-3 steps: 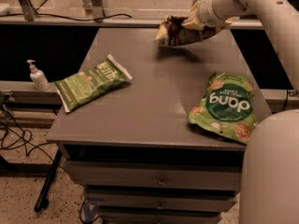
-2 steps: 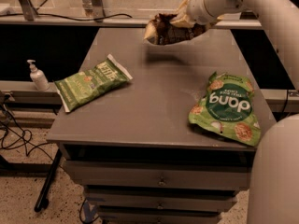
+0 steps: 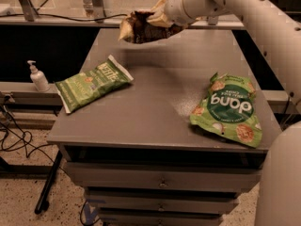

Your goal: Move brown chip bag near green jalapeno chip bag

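Observation:
My gripper is going to place the brown chip bag, now held just above the tabletop, on the grey table's far end [image 3: 122,34]. It will let go of the bag there, behind the green jalapeno chip bag.
The brown chip bag [image 3: 141,28] is dark brown with a cream-tan end and hangs in the air above the far part of the grey table [image 3: 155,112]. My gripper [image 3: 159,18] is shut on the bag's right end and holds it just above the tabletop. The green jalapeno chip bag [image 3: 91,83] lies flat at the table's left edge, below and to the left of the held bag. The white arm reaches in from the upper right.
A bright green "dang" pouch [image 3: 228,108] lies on the right side of the table. A white pump bottle [image 3: 37,76] stands on a ledge left of the table. Drawers sit below the tabletop. Cables lie on the floor at left.
My gripper has carried the brown chip bag leftward above the table, closer to the green jalapeno chip bag. Both green bags have stayed where they were.

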Action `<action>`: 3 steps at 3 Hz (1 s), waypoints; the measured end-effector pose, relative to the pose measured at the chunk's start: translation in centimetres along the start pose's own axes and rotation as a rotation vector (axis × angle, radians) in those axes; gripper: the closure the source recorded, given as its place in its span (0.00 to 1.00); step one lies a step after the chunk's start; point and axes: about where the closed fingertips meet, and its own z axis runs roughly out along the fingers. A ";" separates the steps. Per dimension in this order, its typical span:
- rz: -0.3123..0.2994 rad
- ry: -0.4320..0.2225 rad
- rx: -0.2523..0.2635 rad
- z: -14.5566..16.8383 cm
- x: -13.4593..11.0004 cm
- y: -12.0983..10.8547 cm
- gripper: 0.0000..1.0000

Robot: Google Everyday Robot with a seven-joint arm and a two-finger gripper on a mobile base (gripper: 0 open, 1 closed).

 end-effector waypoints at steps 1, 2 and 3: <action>0.014 -0.062 0.022 2.2 -2.4 0.1 1.00; 0.039 -0.122 0.029 3.7 -4.3 0.8 1.00; 0.092 -0.171 0.044 4.5 -5.5 2.0 1.00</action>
